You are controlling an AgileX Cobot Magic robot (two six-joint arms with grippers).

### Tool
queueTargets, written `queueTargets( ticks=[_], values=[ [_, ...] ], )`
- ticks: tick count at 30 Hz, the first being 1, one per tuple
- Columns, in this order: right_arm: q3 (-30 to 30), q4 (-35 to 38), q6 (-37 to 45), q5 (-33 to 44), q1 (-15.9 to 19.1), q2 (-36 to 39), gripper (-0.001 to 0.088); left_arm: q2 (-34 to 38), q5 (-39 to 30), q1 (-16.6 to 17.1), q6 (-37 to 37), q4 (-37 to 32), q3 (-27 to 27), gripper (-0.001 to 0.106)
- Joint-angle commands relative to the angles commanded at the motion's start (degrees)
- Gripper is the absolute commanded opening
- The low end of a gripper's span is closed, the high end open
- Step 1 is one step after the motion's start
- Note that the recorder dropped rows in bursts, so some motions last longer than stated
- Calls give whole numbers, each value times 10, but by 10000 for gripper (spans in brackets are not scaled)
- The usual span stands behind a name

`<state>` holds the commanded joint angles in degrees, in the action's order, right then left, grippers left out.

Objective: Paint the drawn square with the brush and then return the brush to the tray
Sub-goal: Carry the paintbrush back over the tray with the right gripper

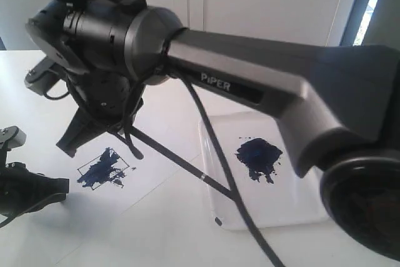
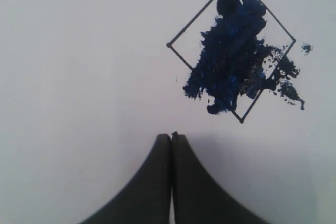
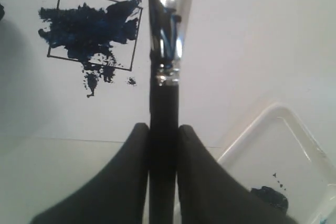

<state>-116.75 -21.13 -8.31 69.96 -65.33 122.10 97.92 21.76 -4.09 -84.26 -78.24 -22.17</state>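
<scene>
The robot's right gripper will release the brush in the tray (image 1: 253, 196) next to the dark blue paint blot, with the brush's handle over the rim of the tray.
The drawn square (image 1: 103, 170) is a thin black outline smeared with dark blue paint, also seen in the left wrist view (image 2: 231, 51) and the right wrist view (image 3: 94, 27). My right gripper (image 3: 163, 127) is shut on the brush (image 3: 167, 40). The silver ferrule, streaked with blue, sticks out past the fingertips beside the square, and the bristles run out of frame. In the exterior view that gripper (image 1: 72, 145) hangs just above the square, and the thin black handle (image 1: 175, 161) trails back toward the tray (image 1: 281, 198). My left gripper (image 2: 171, 136) is shut and empty, short of the square.
The tray's dark blue paint blot (image 1: 257, 157) lies near its middle, and the tray rim (image 3: 252, 129) shows beside the right fingers. The right arm's grey link (image 1: 281, 73) and black cable (image 1: 231, 186) cross over the tray. The left gripper (image 1: 62, 189) rests at the lower left.
</scene>
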Motion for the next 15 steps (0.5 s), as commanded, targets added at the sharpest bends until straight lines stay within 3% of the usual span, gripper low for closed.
queueTargets(
  ticks=[5,8,15],
  values=[
    [93,-37,-40,0,3,-20,0,0,-4,0,8,13,0,5],
    [172,-44,-96,-71,3,-62,0,0,-8,0,44,32,0,5],
    [317,-113,-174,-129,11,-136,0,0,-6,0,98,75,0,5]
  ],
)
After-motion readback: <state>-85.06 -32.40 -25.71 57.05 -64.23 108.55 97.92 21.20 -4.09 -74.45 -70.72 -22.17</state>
